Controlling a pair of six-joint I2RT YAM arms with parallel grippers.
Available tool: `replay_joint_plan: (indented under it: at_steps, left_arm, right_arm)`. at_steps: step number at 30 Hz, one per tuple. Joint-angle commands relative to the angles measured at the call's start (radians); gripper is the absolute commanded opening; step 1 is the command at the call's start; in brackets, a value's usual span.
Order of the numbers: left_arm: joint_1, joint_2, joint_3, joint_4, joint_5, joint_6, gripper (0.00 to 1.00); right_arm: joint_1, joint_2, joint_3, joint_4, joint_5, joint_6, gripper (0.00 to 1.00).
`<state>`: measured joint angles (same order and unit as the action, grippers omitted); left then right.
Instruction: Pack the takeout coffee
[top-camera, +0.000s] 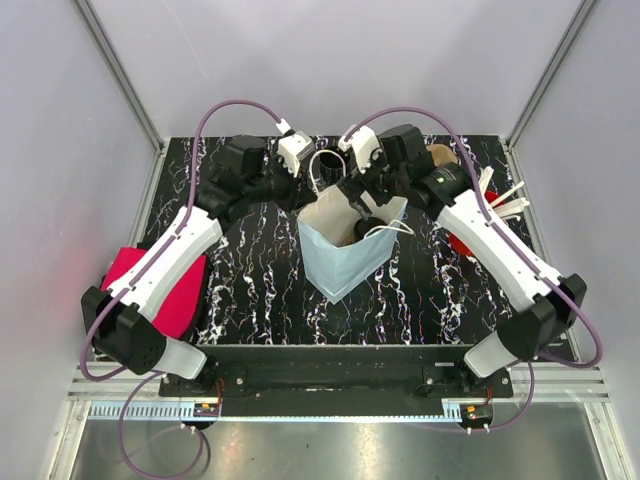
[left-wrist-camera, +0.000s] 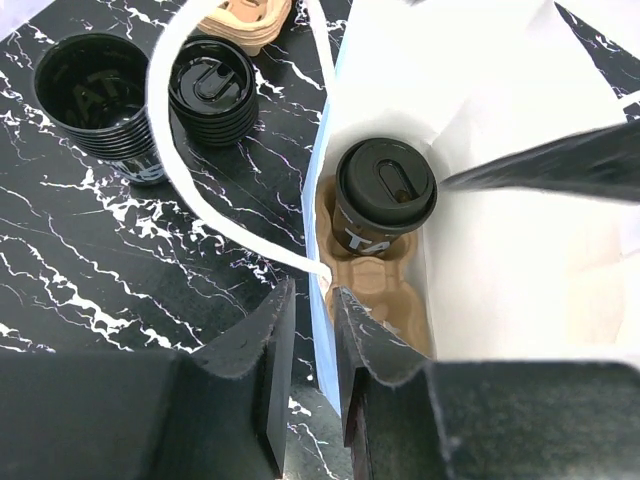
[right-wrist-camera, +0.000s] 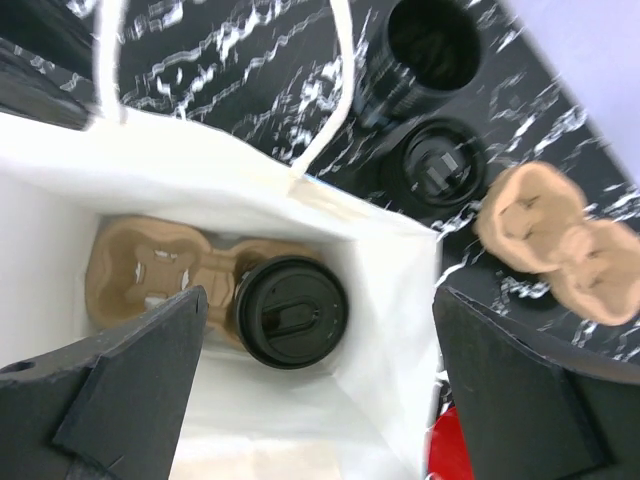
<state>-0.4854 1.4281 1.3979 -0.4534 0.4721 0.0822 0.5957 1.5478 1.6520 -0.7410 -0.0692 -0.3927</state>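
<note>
The red cup beside the bag is next for my right gripper, which should go to it and close on a white stirrer's loose end (top-camera: 516, 211).
A black lidded coffee cup (left-wrist-camera: 385, 190) stands in a brown pulp carrier (left-wrist-camera: 375, 280) at the bottom of the open paper bag (top-camera: 340, 265), blue outside and white inside. The cup (right-wrist-camera: 292, 312) and carrier (right-wrist-camera: 150, 265) also show in the right wrist view. My right gripper (right-wrist-camera: 320, 300) is wide open and empty above the cup, inside the bag's mouth (top-camera: 362, 212). My left gripper (left-wrist-camera: 312, 300) straddles the bag's left wall at the handle's root. Its jaws stand close together with a narrow gap, and the wall leans on the inner finger.
A stack of empty black cups (left-wrist-camera: 95, 95), a stack of black lids (left-wrist-camera: 212, 90) and spare pulp carriers (right-wrist-camera: 560, 235) sit behind the bag. A red cloth (top-camera: 160, 280) lies at the left edge. White stirrers (top-camera: 505, 200) and a red item (top-camera: 465, 240) lie at the right.
</note>
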Motion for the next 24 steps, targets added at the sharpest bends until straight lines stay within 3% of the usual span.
replay_joint_plan:
  at_steps: [1,6,13,19,24]
  left_arm:
    - [-0.001,-0.041,-0.005,0.051,0.023,0.024,0.25]
    - [0.004,-0.051,-0.010,0.038,-0.007,0.037,0.25]
    - [0.034,-0.072,-0.002,0.004,-0.030,0.054,0.25]
    - [0.064,-0.087,0.000,-0.014,-0.035,0.064,0.26]
    - [0.068,-0.092,-0.007,-0.018,-0.023,0.064,0.36]
  right_arm:
    - [0.007,-0.086,0.052,0.058,0.028,-0.011,1.00]
    - [0.007,-0.138,0.037,0.087,0.063,-0.021,1.00]
    - [-0.008,-0.198,-0.038,0.210,0.329,-0.048,1.00]
    - [-0.098,-0.206,-0.078,0.268,0.433,-0.015,1.00]
    - [-0.180,-0.204,-0.118,0.292,0.479,-0.008,0.97]
